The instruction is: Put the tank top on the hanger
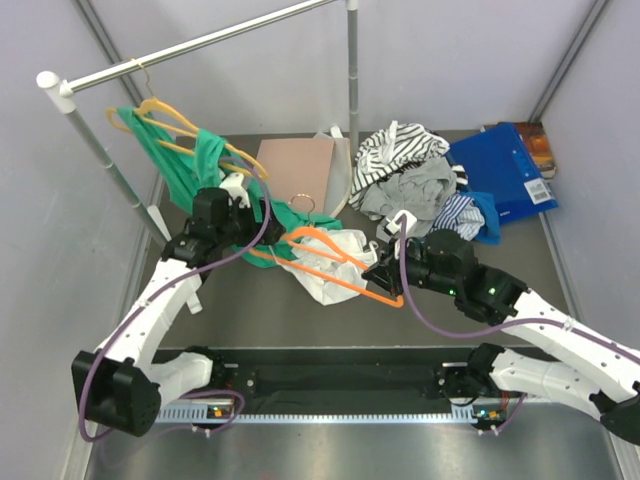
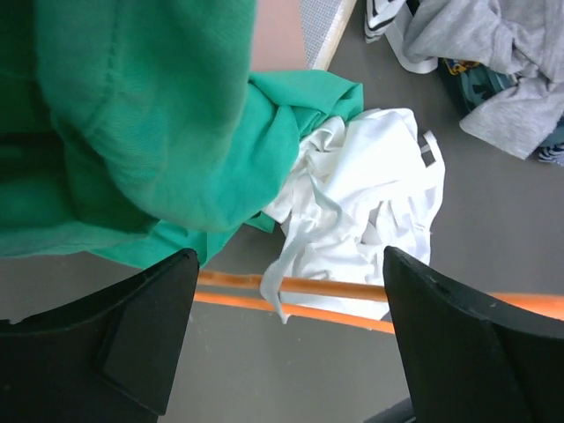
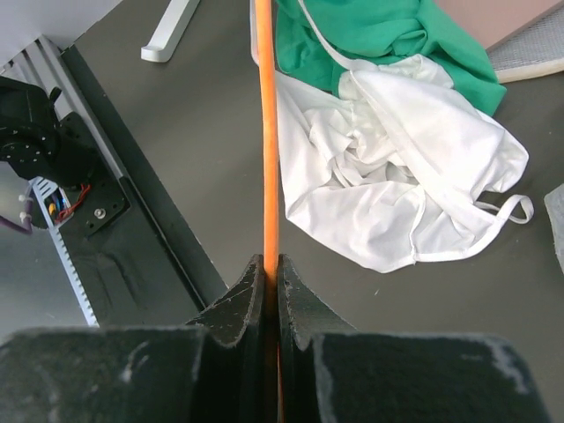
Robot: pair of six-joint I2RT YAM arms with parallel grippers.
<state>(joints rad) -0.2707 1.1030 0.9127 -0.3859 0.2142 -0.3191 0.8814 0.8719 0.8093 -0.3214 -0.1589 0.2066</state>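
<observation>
One strap is over the hanger and my right gripper blocks its other end, so my left gripper needs to take the hook [image 1: 302,197] to free it for the other strap.
The white tank top [image 1: 322,268] lies crumpled on the dark table beside a green garment [image 2: 132,115]. The orange hanger [image 1: 335,247] lies tilted across it. One thin strap of the tank top [image 2: 361,203] is draped over the hanger's bars [image 2: 352,291]. My left gripper [image 2: 291,264] hovers just above that strap, jaws wide open, nothing between them. My right gripper [image 3: 271,264] is shut on the hanger's bar [image 3: 267,132] at its right end [image 1: 375,272]. In the right wrist view the tank top [image 3: 397,203] spreads to the right of the bar.
A metal clothes rail [image 1: 200,45] crosses the back left, with a paler hanger [image 1: 165,115] carrying green fabric. A striped shirt [image 1: 400,150], grey clothes [image 1: 410,190], a blue folder [image 1: 505,170] and a brown board [image 1: 295,170] lie at the back.
</observation>
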